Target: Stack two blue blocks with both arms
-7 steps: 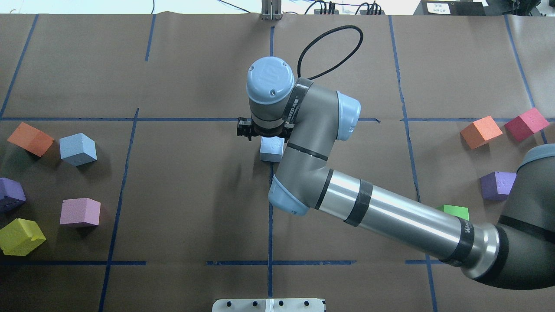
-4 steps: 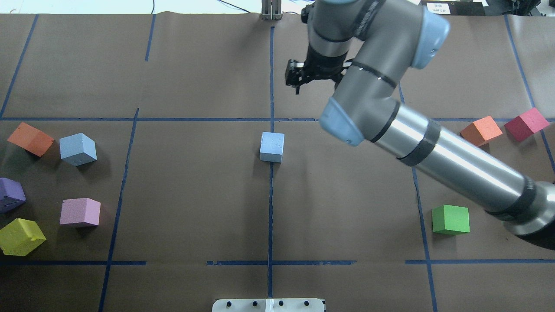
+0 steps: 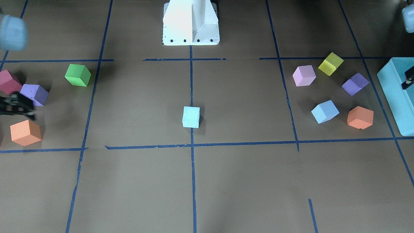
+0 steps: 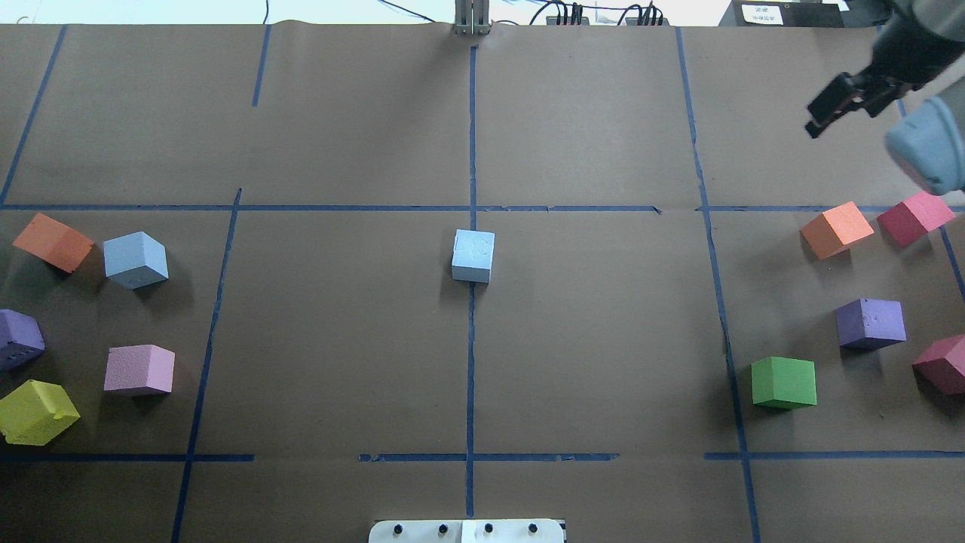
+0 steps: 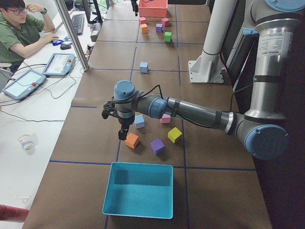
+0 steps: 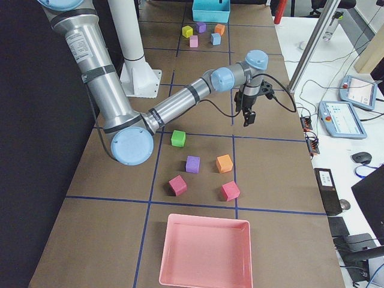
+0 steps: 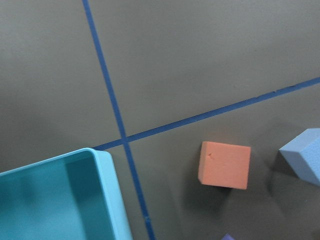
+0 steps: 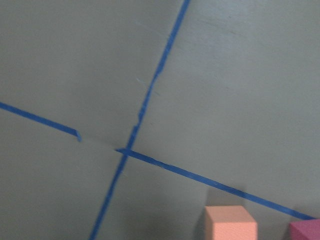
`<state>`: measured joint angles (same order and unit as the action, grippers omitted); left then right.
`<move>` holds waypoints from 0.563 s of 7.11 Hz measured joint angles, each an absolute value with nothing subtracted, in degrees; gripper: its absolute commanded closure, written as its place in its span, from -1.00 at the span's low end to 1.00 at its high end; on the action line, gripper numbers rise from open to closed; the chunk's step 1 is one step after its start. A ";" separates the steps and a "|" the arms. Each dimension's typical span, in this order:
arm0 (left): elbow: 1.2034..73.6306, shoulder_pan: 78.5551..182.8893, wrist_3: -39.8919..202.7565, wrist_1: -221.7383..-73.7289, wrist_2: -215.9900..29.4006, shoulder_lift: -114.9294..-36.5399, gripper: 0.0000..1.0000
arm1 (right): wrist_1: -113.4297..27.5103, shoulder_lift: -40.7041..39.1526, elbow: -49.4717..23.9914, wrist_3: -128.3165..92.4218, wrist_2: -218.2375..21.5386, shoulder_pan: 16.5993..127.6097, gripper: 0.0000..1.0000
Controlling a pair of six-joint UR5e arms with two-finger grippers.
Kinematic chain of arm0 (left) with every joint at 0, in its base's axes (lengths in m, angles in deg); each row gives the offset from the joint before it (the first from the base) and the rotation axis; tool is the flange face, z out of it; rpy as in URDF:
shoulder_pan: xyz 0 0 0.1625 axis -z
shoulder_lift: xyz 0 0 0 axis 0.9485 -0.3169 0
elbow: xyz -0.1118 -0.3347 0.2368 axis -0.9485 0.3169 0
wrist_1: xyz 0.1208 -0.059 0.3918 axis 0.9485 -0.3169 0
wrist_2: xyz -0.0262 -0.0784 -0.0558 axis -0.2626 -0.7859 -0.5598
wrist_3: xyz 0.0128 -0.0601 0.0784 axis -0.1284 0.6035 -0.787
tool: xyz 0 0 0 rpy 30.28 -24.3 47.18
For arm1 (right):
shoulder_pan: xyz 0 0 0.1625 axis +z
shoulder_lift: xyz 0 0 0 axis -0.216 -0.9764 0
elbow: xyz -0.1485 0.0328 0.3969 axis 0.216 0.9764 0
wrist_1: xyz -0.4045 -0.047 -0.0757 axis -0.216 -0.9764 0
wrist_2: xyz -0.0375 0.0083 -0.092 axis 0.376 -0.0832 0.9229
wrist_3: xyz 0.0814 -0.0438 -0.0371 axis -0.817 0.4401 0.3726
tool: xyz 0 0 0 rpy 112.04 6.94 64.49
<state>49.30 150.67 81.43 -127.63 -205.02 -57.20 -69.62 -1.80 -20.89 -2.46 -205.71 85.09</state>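
My left gripper needs to hold the blue block beside the orange cube near the teal box next, by its opposite sides (image 3: 325,111) (image 7: 306,156).
One pale blue block (image 4: 473,256) sits alone at the table's centre on the blue tape line; it also shows in the front view (image 3: 191,117). The second blue block (image 4: 136,259) sits among the cubes on my left side (image 3: 325,111), and its corner shows in the left wrist view (image 7: 305,155). My right gripper (image 4: 818,121) hangs high over the far right of the table, looks open, and holds nothing. My left gripper (image 5: 122,135) points down above an orange cube (image 5: 132,140) close to the second blue block; I cannot tell whether it is open or shut.
Orange, purple, pink and yellow cubes surround the left blue block. Orange, red, purple and green (image 4: 784,382) cubes lie on the right. A teal box (image 3: 393,94) stands at the left end, a pink tray (image 6: 204,252) at the right end.
My right arm has let go of the centre blue block, lifted, and swung away to the far right. The block stays at the centre.
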 measured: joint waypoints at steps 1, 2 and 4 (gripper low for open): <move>49.72 147.37 93.96 -131.71 -204.65 -57.20 -1.00 | -69.60 -6.98 -20.59 8.81 -206.92 90.71 -0.98; 49.89 144.32 104.92 -135.53 -203.64 -57.11 -1.00 | -69.52 -11.15 -19.84 17.85 -208.60 95.74 -0.98; 49.86 135.93 123.31 -141.91 -196.72 -56.91 -1.00 | -69.24 -17.68 -19.01 27.41 -209.83 102.09 -0.98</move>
